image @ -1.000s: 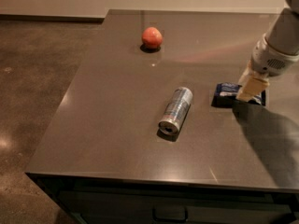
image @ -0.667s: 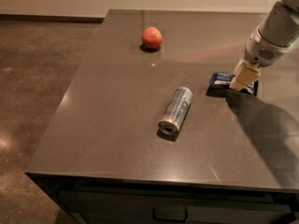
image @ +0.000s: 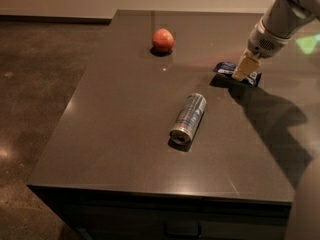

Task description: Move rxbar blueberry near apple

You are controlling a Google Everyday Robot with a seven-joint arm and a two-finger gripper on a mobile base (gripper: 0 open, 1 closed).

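Note:
Next, my gripper puts the rxbar blueberry down on the dark table (image: 192, 57), close beside the apple, beyond the far end of the can.
The rxbar blueberry (image: 225, 67), a small dark blue wrapper with pale print, is at the right side of the dark table (image: 125, 134). My gripper (image: 242, 70) comes down on it from the upper right and is shut on it, holding it just above the surface with a shadow below. Its pale fingers (image: 241, 66) cover the bar's middle. The apple (image: 162, 39), round and red-orange, sits at the far middle of the table, to the left of and beyond the bar.
A silver-blue drink can (image: 188, 117) lies on its side in the middle of the table, nearer than the bar. The table's left edge drops to a brown floor (image: 35, 84). The arm's shadow falls across the right side.
My gripper has moved away from the camera and slightly left with the rxbar blueberry, bringing it closer to the apple. The can and the apple have not moved.

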